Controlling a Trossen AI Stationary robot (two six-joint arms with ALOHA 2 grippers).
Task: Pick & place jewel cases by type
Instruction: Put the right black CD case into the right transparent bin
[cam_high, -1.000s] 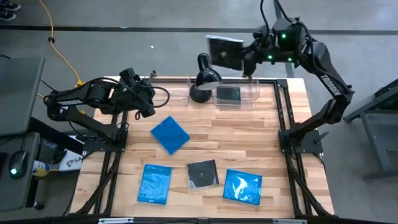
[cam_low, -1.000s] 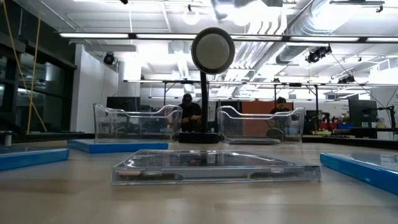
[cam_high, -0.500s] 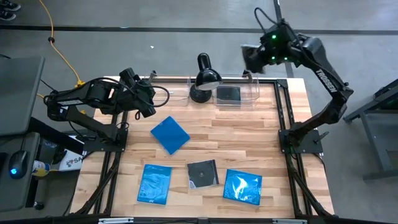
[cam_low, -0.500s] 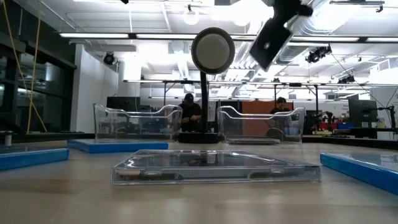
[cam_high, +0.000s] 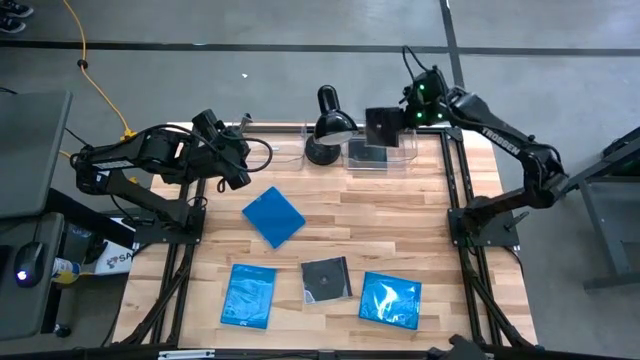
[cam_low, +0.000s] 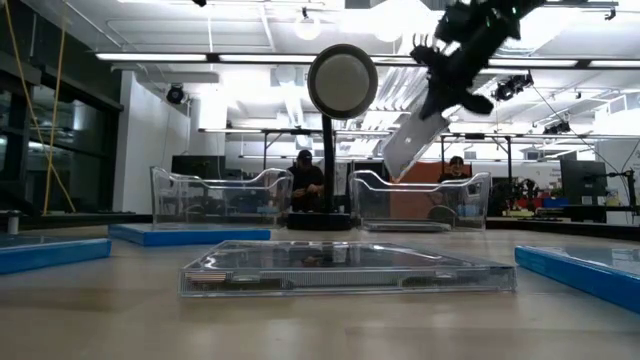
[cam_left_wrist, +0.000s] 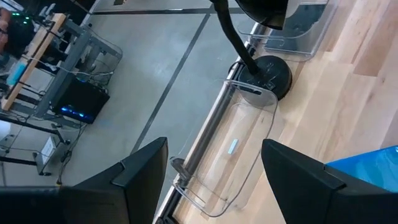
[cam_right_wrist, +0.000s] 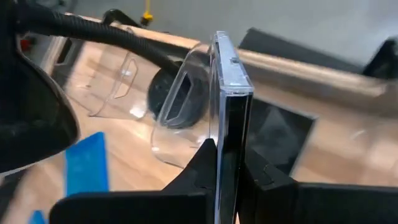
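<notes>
Next, my right gripper releases the black jewel case onto the other black case lying flat in the clear bin (cam_high: 373, 154) (cam_right_wrist: 277, 135).
My right gripper (cam_high: 404, 118) is shut on a black jewel case (cam_high: 382, 128), which hangs slanting above the right clear bin (cam_high: 392, 152). Another black case (cam_high: 368, 153) lies flat in that bin. On the table lie three blue cases (cam_high: 273, 216) (cam_high: 249, 296) (cam_high: 390, 299) and one black case (cam_high: 326, 279). My left gripper (cam_left_wrist: 214, 186) stands open at the table's left, above the empty left bin (cam_left_wrist: 242, 149), with nothing between its fingers. My right gripper pinches the black jewel case by its two flat faces (cam_right_wrist: 227, 163) between its two fingers, at one end of the case. The fingers slant down from the table's far right. The case hangs tilted below them (cam_low: 412, 142), lifted clear above the right bin.
A black desk lamp (cam_high: 328, 125) stands between the two bins at the table's far edge, its head (cam_low: 342, 82) close to the held case. People sit in the room beyond the table (cam_low: 303, 180).
My right gripper has come down with the black case from high behind the table's far edge to just above the right bin. Its wrist has rolled, so the case now hangs slanting. The grip has stayed shut.
</notes>
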